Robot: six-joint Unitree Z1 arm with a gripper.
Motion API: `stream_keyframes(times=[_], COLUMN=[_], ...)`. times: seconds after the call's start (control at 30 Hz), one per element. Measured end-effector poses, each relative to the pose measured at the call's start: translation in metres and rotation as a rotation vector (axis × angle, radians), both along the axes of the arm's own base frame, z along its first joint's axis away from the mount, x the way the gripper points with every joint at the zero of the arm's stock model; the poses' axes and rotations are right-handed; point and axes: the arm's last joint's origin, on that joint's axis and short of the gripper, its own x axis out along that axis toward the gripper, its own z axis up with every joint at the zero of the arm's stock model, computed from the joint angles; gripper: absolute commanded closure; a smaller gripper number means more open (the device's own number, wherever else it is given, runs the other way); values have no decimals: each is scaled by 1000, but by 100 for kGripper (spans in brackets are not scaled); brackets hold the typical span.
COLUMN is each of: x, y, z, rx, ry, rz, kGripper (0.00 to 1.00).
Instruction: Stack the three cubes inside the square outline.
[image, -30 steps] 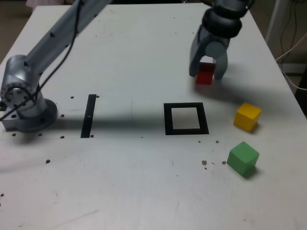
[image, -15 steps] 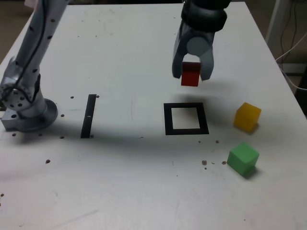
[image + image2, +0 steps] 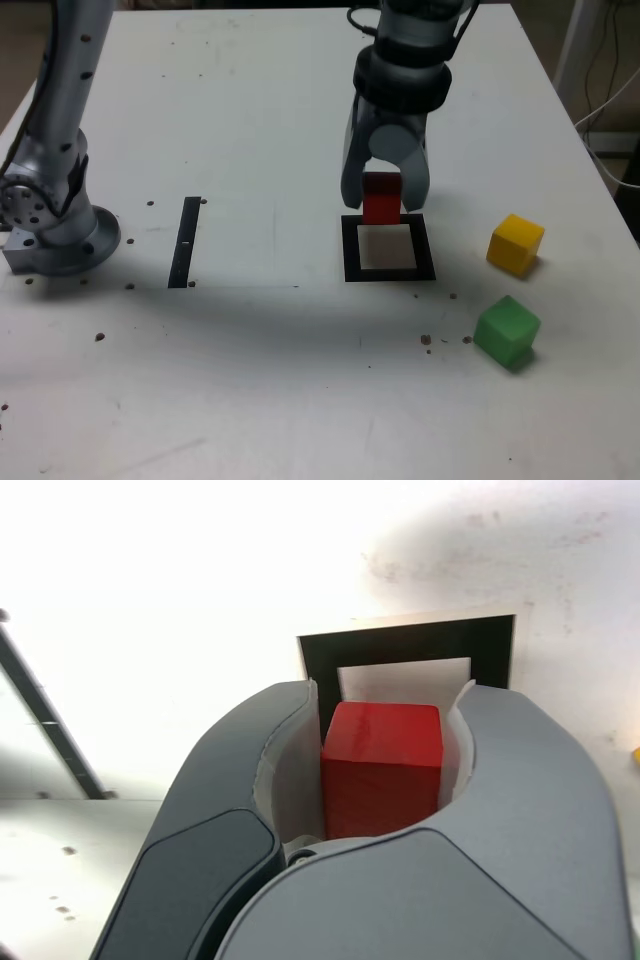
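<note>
My gripper needs to set the red cube down inside the square outline, nearer to its side [image 3: 393, 241] [image 3: 422, 730] facing the yellow cube.
My gripper [image 3: 384, 203] is shut on the red cube [image 3: 381, 198], holding it just above the far edge of the square outline [image 3: 388, 272]. In the wrist view the red cube [image 3: 381, 765] sits clamped between both grey fingers, with the square outline [image 3: 410, 646] directly beyond it. The yellow cube [image 3: 516, 243] rests on the table to the exterior view's right of the outline. The green cube [image 3: 507, 330] lies nearer the front, below the yellow one.
A thin black strip [image 3: 186, 241] lies on the white table toward the exterior view's left. The arm's base [image 3: 50, 225] stands at the left edge. Small dark specks dot the tabletop. Cables hang off the table's right side.
The gripper has carried the red cube from the far right of the table leftward and toward the front, lifting it over the square outline. The yellow and green cubes have stayed put.
</note>
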Motion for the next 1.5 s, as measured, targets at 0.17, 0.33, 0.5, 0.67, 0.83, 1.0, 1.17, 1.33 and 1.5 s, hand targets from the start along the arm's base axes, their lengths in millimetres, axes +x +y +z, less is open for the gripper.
stream_keyframes(times=[0.17,0.33,0.5,0.67,0.83,1.0,1.17,1.33,1.5], x=[1,2,3,5,8,12,11,9,4], y=[-9,-12,-13,-13,-14,-14,-14,-14,-13], z=[-4,-10,-17,-23,-28,-34,-37,-38,-29], rx=[-1,-2,-5,-10,-16,-24,-28,-26,-9], ry=[-8,7,18,28,27,8,10,17,1], rz=[13,24,30,32,32,10,4,4,1], kGripper=[72,72,72,72,53,5,1,1,1])
